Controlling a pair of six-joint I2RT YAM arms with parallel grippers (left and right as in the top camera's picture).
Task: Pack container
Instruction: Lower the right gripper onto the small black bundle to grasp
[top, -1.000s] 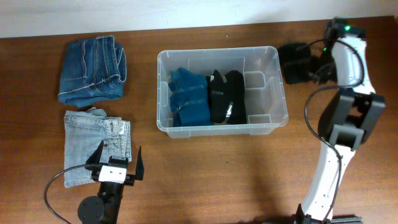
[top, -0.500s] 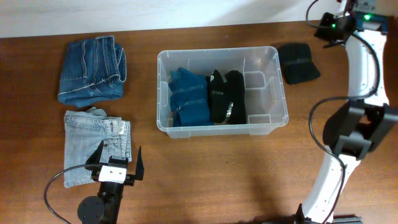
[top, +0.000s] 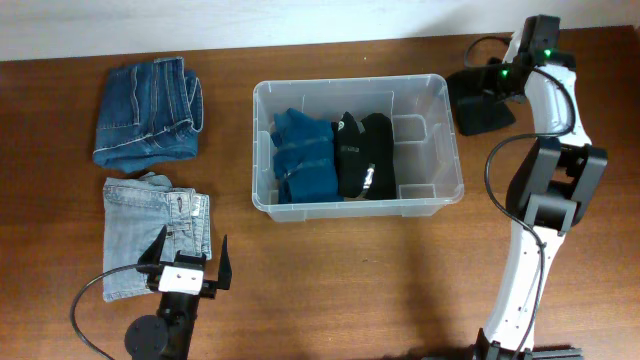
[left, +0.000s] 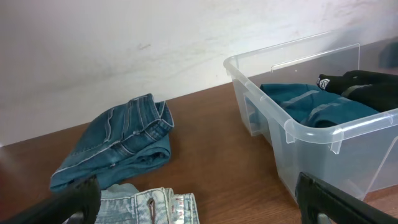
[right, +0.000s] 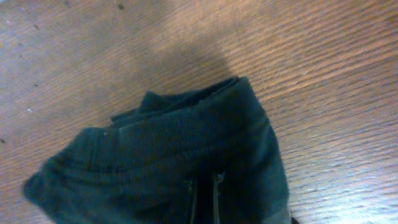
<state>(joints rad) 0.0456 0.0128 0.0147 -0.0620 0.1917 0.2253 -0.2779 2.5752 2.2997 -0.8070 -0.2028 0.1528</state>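
My right gripper pinches the folded black garment near its far edge; next I open, regrip closer to its middle (top: 492, 105), then lift it into the container.
The container (top: 350, 80), a clear plastic bin, stands mid-table; it also shows in the left wrist view (left: 311, 127). It holds a folded blue garment (top: 305, 155) and a black garment (top: 362, 155). A folded black garment (top: 488, 115) lies on the table just right of the bin. My right gripper (top: 478, 85) is at its far edge, and in the right wrist view (right: 202, 202) its fingers look closed in the dark cloth (right: 161, 162). My left gripper (top: 188, 262) is open and empty at the front left (left: 199, 211).
Folded dark blue jeans (top: 148, 110) lie at the back left, also in the left wrist view (left: 118, 149). Light blue jeans (top: 150, 225) lie in front of them, partly under my left gripper (left: 149, 208). A white wall runs behind the table.
My right arm was over the black garment, lifted clear of it half a second ago, and is back down on its far edge now. The left arm has not moved.
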